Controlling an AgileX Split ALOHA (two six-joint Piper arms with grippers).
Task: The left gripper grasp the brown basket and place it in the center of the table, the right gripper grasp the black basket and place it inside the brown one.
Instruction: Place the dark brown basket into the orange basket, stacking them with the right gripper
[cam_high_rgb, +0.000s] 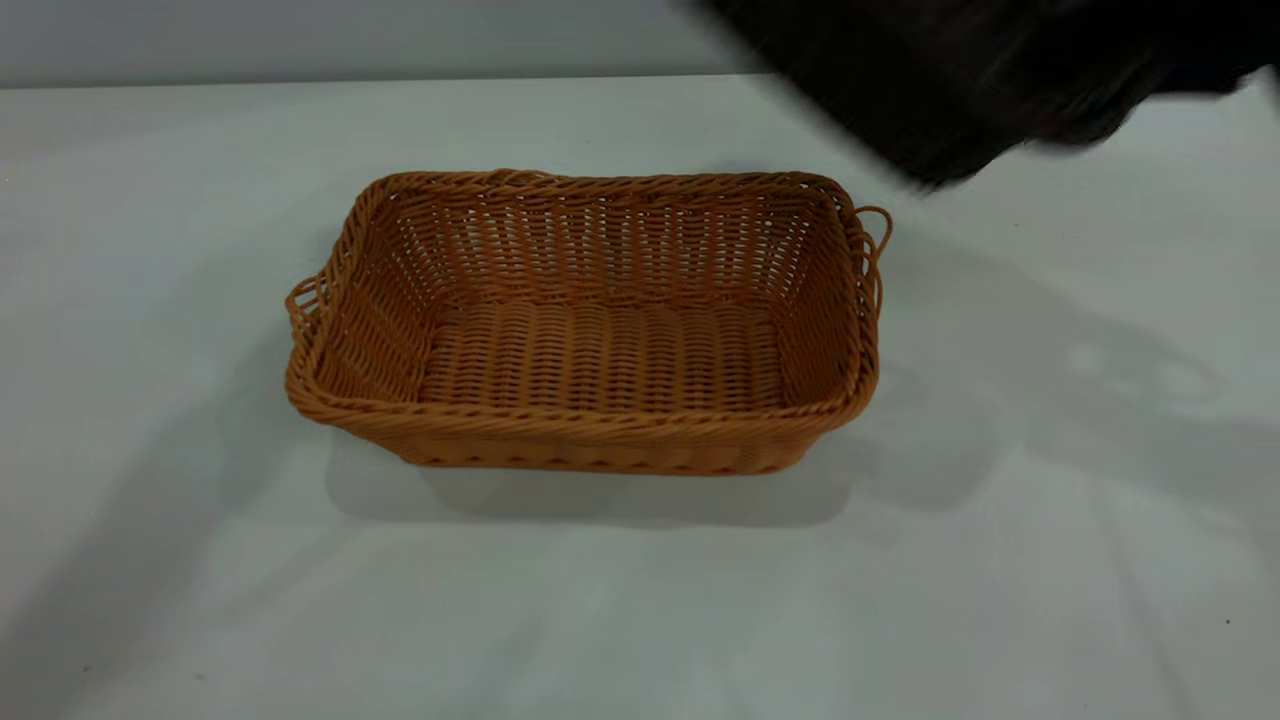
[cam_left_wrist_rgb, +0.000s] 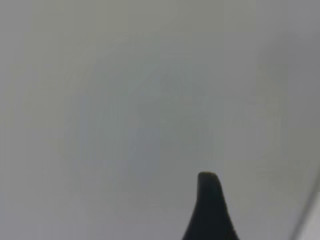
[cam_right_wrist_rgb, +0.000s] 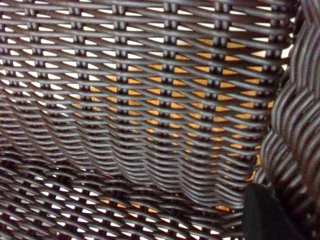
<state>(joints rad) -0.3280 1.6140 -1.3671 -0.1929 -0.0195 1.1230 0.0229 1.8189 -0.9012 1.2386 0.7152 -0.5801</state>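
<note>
Next, I release the black basket from my right gripper between the woven sides of the brown basket (cam_high_rgb: 595, 294), above the brown basket's bottom. The black basket is now lifted above the table.
The brown basket (cam_high_rgb: 590, 320) stands upright and empty near the middle of the table (cam_high_rgb: 1050, 520). The black basket (cam_high_rgb: 950, 90) is a blurred dark mass lifted above the table at the back right, apart from the brown one. In the right wrist view its dark weave (cam_right_wrist_rgb: 140, 100) fills the frame, with orange showing through the gaps. One finger (cam_right_wrist_rgb: 265, 215) of my right gripper lies against the braided rim (cam_right_wrist_rgb: 295, 125). My left gripper is out of the exterior view. Its wrist view shows one black finger (cam_left_wrist_rgb: 209, 200) over bare table, holding nothing.
The table's far edge (cam_high_rgb: 350, 82) meets a grey wall behind the brown basket. Soft shadows lie on the tabletop to the right of that basket.
</note>
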